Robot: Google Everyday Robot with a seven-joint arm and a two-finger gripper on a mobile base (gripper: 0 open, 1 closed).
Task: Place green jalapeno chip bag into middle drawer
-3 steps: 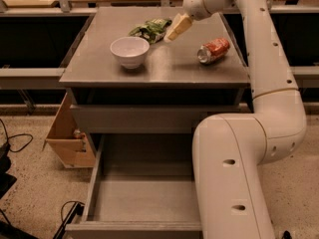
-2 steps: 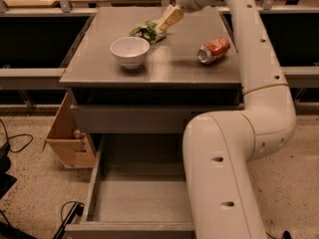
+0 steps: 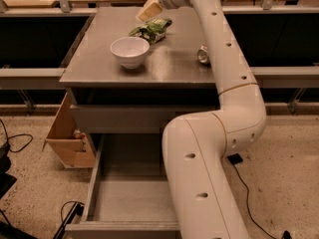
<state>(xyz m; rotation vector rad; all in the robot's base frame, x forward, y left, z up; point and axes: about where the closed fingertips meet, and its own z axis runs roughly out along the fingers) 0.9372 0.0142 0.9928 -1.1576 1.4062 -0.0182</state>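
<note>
The robot's gripper needs to close on the middle (image 3: 152, 29) of the green jalapeno chip bag, just behind the white bowl.
The green jalapeno chip bag (image 3: 152, 29) lies on the grey cabinet top (image 3: 99, 59), behind and to the right of a white bowl (image 3: 129, 51). My gripper (image 3: 149, 10) hangs well above the back middle of the bag, toward the back of the cabinet top. It does not touch the bag. The middle drawer (image 3: 127, 200) is pulled open low at the front, and its grey floor is bare. My arm crosses the drawer's right side and hides it.
An orange-red soda can (image 3: 203, 55) lies on the cabinet top's right side, partly behind my arm. A tan cardboard box (image 3: 67, 133) stands on the floor to the left of the cabinet. Cables lie on the floor at the lower left and right.
My gripper has moved left and toward the back of the cabinet top, from the bag's right side to above its back middle. The arm now hides part of the can.
</note>
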